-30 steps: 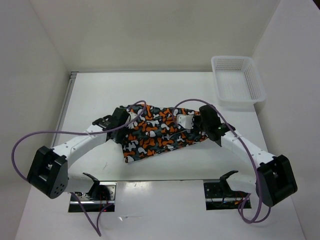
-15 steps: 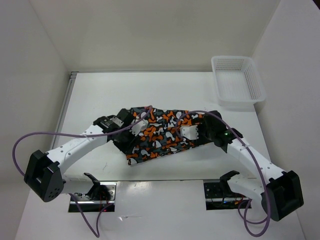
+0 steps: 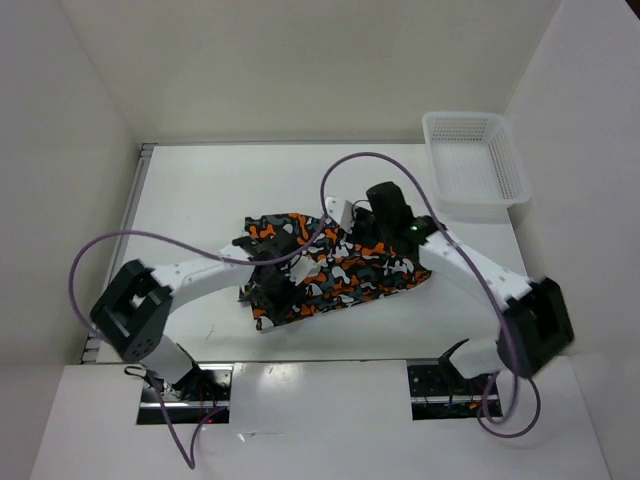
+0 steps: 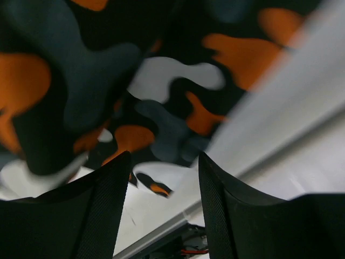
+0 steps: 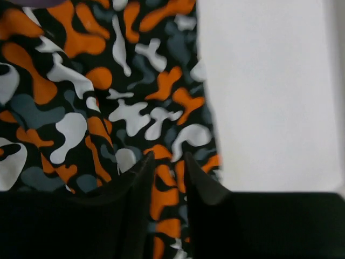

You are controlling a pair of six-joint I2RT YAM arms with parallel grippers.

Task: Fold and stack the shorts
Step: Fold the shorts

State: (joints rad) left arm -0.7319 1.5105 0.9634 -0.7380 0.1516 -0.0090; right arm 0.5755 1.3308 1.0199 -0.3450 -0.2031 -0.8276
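Note:
Next, I close my left gripper on the shorts' corner (image 3: 245, 288) farthest from the white mesh basket.
The shorts (image 3: 345, 268), cloth printed with orange, white, grey and black blotches, lie folded in the middle of the white table (image 3: 200, 200). My left gripper (image 3: 275, 293) hovers at their near left edge. In the left wrist view it (image 4: 164, 162) is open, with nothing between the black fingers (image 4: 105, 205); the shorts (image 4: 81, 81) hang just beyond the tips. My right gripper (image 3: 348, 228) is over the far middle of the shorts. In the right wrist view it (image 5: 168, 156) has its jaws narrowly apart above the flat cloth (image 5: 97, 91).
A white mesh basket (image 3: 476, 160) stands at the table's far right corner. Purple cables loop above both arms (image 3: 340, 165). White walls close in the table on the left, back and right. Bare table (image 5: 269, 91) lies to the right of the shorts.
Both grippers have let go of the shorts. The left one drew back to the near left edge; the right one swung toward the far side. The shorts still lie folded about as wide as before.

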